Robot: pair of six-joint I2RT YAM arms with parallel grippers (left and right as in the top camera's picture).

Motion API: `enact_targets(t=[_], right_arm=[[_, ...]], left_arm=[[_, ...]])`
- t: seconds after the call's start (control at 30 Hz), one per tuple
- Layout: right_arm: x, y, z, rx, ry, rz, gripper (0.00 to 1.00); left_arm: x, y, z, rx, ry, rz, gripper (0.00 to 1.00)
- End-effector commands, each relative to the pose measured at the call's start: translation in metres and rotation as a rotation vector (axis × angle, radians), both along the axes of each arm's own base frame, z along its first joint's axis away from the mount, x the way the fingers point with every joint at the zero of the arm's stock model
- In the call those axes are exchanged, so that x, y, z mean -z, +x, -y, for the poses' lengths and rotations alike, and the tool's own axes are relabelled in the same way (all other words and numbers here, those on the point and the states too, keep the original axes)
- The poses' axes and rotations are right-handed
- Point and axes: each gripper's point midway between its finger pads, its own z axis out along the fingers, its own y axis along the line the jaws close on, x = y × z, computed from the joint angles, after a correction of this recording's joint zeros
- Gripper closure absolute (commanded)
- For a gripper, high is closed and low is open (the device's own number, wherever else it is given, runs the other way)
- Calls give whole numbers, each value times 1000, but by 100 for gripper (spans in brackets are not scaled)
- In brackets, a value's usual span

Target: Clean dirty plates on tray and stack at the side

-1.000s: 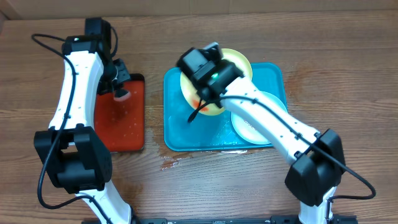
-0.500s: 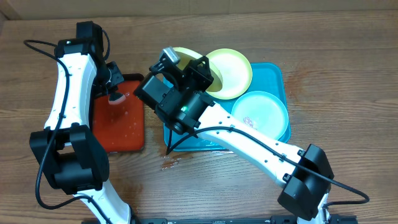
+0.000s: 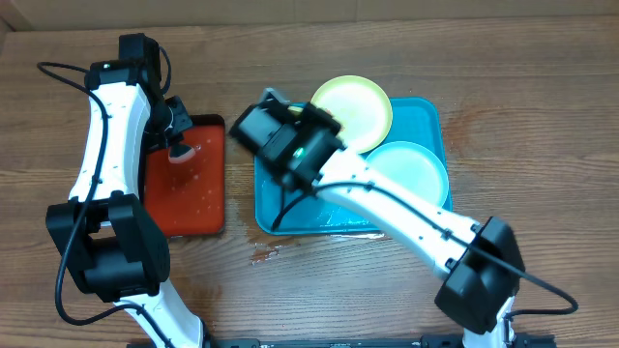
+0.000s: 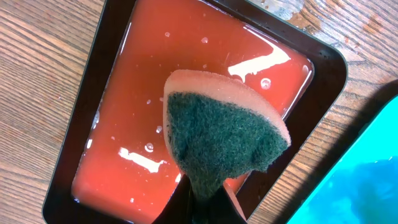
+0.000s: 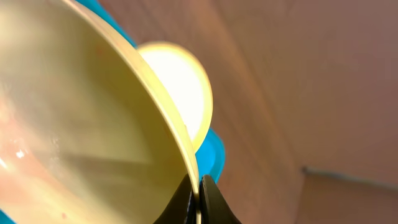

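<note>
The yellow-green plate, now held tilted close to the camera, will be let go by my right gripper on the bare wood (image 3: 499,129) next to the cyan tray, beyond the mint-green plate.
My right gripper (image 5: 199,186) is shut on the rim of a yellow-green plate (image 5: 93,124) and holds it tilted, close to the camera. In the overhead view my right wrist (image 3: 282,140) hides this plate over the left part of the cyan tray (image 3: 273,205). A second yellow-green plate (image 3: 350,111) leans on the tray's back edge. A mint-green plate (image 3: 406,169) lies in the tray's right part. My left gripper (image 4: 205,199) is shut on a green and peach sponge (image 4: 224,137) above the red tray (image 4: 155,93).
The red, black-rimmed tray (image 3: 189,184) lies left of the cyan tray and holds wet, shiny liquid. A wet patch (image 3: 266,253) marks the wood in front of the cyan tray. A cardboard wall (image 3: 387,8) runs along the back.
My right arm lifted the yellow-green plate off the tray, swung it left and up, and now holds it tilted. My left arm shifted slightly left with the sponge, then stayed still.
</note>
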Motion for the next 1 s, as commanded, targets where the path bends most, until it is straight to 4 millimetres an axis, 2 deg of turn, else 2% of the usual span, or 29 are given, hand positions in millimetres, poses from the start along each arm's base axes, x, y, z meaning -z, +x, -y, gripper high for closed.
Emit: enact_targets(t=[0.0,0.13,0.27,0.3,0.4,0.5,0.67,0.83,0.97], right_arm=[[-35,15,36,160,156,92,96],[-48,39,68,240,364,74,96],[-31,59,104,267,708,-153,96],[-27,62,115,281,782,-205,96],[-14,67,169,391,919,-293,96],[3,68,237,569,978,-307,96],[37,60,329,806,1004,-300,96],[79,48,397,976,1031,-289,96],[114,39,429,1131,1089,-268,96]], left_arm=[[-5,-1,1,-14,-13,14,96],[-5,-1,1,-14,-12,16,96],[-5,-1,1,-14,-12,15,96],[-5,-1,1,-14,-12,15,96],[-5,-1,1,-14,-13,16,96],[-5,-1,1,-14,-12,16,96],[-5,0,1,-14,-12,19,96],[-5,0,1,-14,-12,19,96],[-5,0,1,-14,-12,19,96]])
